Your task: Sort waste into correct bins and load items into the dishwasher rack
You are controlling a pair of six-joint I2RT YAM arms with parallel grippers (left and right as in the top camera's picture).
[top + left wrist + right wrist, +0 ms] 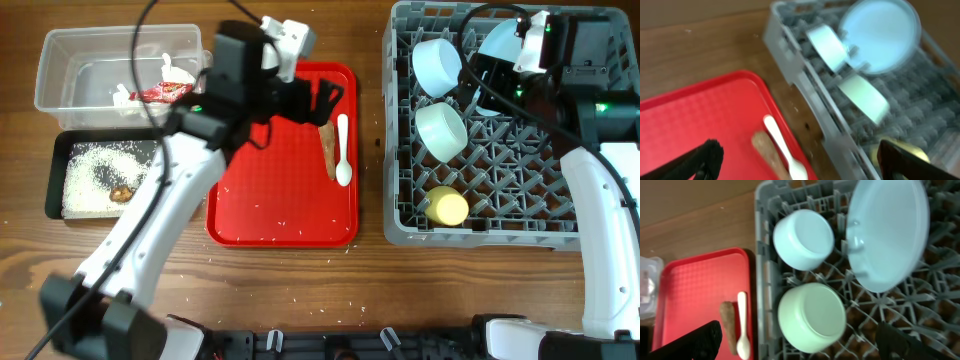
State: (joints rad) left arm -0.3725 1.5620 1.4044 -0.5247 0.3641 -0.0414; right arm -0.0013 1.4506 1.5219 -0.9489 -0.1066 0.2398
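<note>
The robot's left gripper needs to next close on the far half [327, 138] [767, 149] of the brown food stick, next to the white spoon on the red tray.
The grey dishwasher rack [400, 232] holds a whitish bowl [437, 65], a mint-green bowl [441, 130], a yellow cup [447, 207] and a pale-blue plate [497, 40] standing on edge. On the red tray [280, 190] a brown food stick [328, 150] lies beside a white spoon [343, 150]. My left gripper [327, 98] hovers open over the tray's far end, with the stick [767, 152] and spoon [785, 150] between its fingers in the left wrist view. My right gripper [800, 347] hangs open above the mint bowl [812, 315], holding nothing.
At the far left a clear tub [60, 60] holds a red wrapper [165, 93] and white tissue [125, 97]. In front of it a black tray [60, 150] carries rice and a small brown lump [120, 193]. Stray rice grains dot the wooden table.
</note>
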